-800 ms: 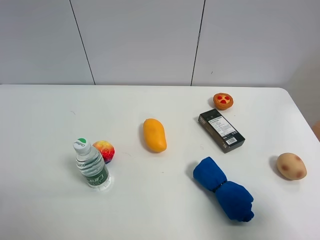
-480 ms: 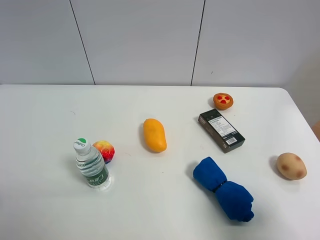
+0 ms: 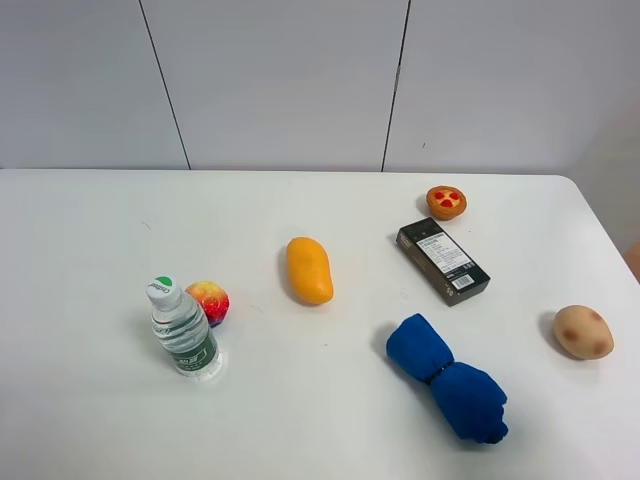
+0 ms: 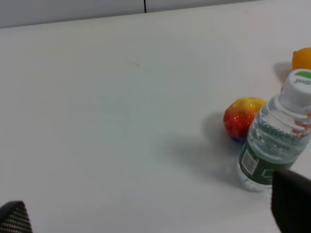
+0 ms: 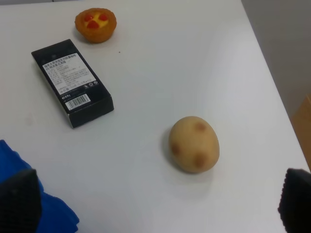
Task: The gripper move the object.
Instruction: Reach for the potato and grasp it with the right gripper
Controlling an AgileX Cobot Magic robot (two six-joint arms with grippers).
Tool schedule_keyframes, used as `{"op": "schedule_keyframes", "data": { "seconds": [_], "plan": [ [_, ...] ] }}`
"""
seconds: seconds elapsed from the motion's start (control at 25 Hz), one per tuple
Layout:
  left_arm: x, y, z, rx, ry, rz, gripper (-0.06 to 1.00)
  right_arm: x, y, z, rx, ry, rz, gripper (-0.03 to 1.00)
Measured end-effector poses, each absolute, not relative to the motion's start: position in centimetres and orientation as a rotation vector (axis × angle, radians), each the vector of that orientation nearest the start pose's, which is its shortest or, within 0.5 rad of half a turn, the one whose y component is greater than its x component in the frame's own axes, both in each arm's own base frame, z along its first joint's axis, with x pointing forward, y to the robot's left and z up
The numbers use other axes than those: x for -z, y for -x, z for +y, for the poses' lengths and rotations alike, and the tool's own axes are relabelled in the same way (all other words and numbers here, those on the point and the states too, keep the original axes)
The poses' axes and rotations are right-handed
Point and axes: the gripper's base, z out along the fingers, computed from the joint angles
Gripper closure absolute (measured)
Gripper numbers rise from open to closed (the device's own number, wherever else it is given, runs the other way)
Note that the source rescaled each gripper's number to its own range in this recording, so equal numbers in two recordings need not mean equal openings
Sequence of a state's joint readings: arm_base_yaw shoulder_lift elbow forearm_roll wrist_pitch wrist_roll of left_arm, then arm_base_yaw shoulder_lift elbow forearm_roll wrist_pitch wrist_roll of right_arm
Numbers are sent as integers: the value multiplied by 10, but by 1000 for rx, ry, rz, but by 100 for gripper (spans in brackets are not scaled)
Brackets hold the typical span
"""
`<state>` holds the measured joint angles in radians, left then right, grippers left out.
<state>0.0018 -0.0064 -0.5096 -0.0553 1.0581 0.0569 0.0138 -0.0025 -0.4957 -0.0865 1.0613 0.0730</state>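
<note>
Next, my right gripper needs to go to the tan potato's middle (image 3: pixel 582 332) (image 5: pixel 194 145) and close there, because the tan potato is the object to move.
The tan potato (image 3: pixel 583 331) with reddish-brown blotches lies on the white table (image 3: pixel 330 420) near its right edge. In the right wrist view the potato (image 5: pixel 194 144) sits ahead of my right gripper (image 5: pixel 158 194), roughly between its two black fingertips (image 5: pixel 19 196), which stand wide apart with nothing in them. My left gripper (image 4: pixel 153 206) is also open and empty. It hovers over bare table near the water bottle (image 4: pixel 274 141). Neither arm shows in the exterior high view.
A black box (image 3: pixel 443 261) and a small fruit tart (image 3: pixel 446 201) lie behind the potato. A blue cloth (image 3: pixel 446 377) lies to its left. An orange mango (image 3: pixel 309 269) is mid-table. A red-yellow peach (image 3: pixel 209 301) touches the water bottle (image 3: pixel 183 330) at left.
</note>
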Motion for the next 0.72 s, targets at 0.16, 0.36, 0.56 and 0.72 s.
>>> {"op": "schedule_keyframes", "data": {
  "seconds": [0.16,0.36,0.56,0.72],
  "plan": [
    [-280,7,-4,29,-59,2024,-6,-276,1,-7,50,-63,2069,-3],
    [-280,7,-4,29,-59,2024,-6,-286,-29,-8,63,-78,2175,-3],
    [-280,7,-4,29,-59,2024,-6,-316,-72,-8,86,-71,2200,-3],
    [-280,7,-4,29,-59,2024,-6,-321,-108,-7,92,-65,2294,-3]
  ]
}}
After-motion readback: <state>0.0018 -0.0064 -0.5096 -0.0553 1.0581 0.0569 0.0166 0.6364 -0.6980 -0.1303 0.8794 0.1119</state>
